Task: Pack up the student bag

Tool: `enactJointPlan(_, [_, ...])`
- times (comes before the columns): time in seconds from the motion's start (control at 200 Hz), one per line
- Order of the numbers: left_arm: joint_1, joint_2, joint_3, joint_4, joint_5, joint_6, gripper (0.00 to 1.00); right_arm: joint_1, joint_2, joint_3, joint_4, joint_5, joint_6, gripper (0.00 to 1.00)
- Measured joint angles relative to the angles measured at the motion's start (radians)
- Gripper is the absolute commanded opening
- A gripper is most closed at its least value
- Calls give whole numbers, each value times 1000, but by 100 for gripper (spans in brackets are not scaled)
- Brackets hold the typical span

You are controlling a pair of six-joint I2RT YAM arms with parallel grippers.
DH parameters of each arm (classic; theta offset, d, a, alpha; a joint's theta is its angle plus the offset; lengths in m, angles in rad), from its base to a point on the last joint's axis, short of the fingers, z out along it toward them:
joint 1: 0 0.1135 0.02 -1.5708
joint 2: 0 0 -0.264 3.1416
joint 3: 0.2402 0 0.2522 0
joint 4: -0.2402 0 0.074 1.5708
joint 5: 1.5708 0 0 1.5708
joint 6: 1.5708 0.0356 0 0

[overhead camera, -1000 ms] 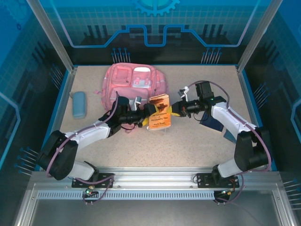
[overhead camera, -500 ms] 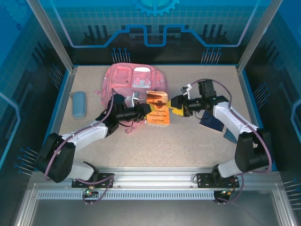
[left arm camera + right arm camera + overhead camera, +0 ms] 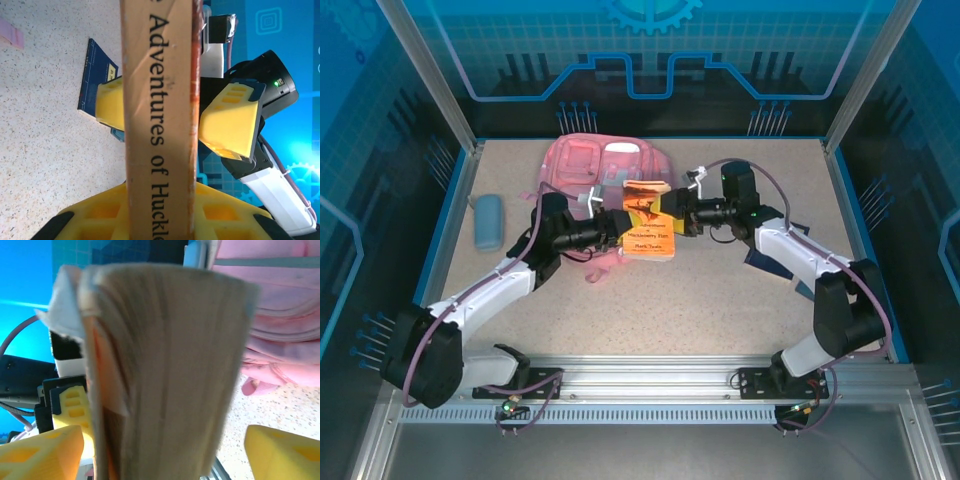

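Observation:
The book's spine is in my left gripper at mid-title, so that gripper should take the spine nearer the author's end (image 3: 629,253) before it slides the book into the student bag.
The student bag (image 3: 590,165), a soft pink backpack, lies at the back middle of the table and shows pink behind the book (image 3: 280,300) in the right wrist view. An orange paperback book (image 3: 648,222) hangs just in front of it. My left gripper (image 3: 618,236) is shut on the book's spine side; the spine (image 3: 160,100) reads "Adventures of Huckle" and stands between my yellow left fingers (image 3: 95,217). My right gripper (image 3: 673,213) is open and straddles the book's page edge (image 3: 165,365), with a gap beside its right finger (image 3: 282,452).
A light-blue pencil case (image 3: 488,221) lies at the left of the table. A dark blue booklet (image 3: 770,262) lies under the right arm, also seen on the speckled tabletop (image 3: 95,85). Blue walls and metal posts ring the table.
The left arm has lifted the book higher. The right gripper has slid in from beside the book, so its fingers now straddle the page edge.

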State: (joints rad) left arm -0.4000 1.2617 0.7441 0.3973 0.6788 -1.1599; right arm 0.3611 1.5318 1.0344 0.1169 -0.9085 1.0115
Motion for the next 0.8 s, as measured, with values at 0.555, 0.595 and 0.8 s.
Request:
enactJointPlan(0.555, [12,-24,-94,158,-94,-152,59,32,-38,-82,296,273,299,21])
enactJointPlan(0.595, [12,-33,-108,164,-108,-156,58,39,-38,-82,307,307,309,20])
enactJointPlan(0.8, [12,-61,-138,195,-182,-178,49,95,-37,-82,324,435,352,21])
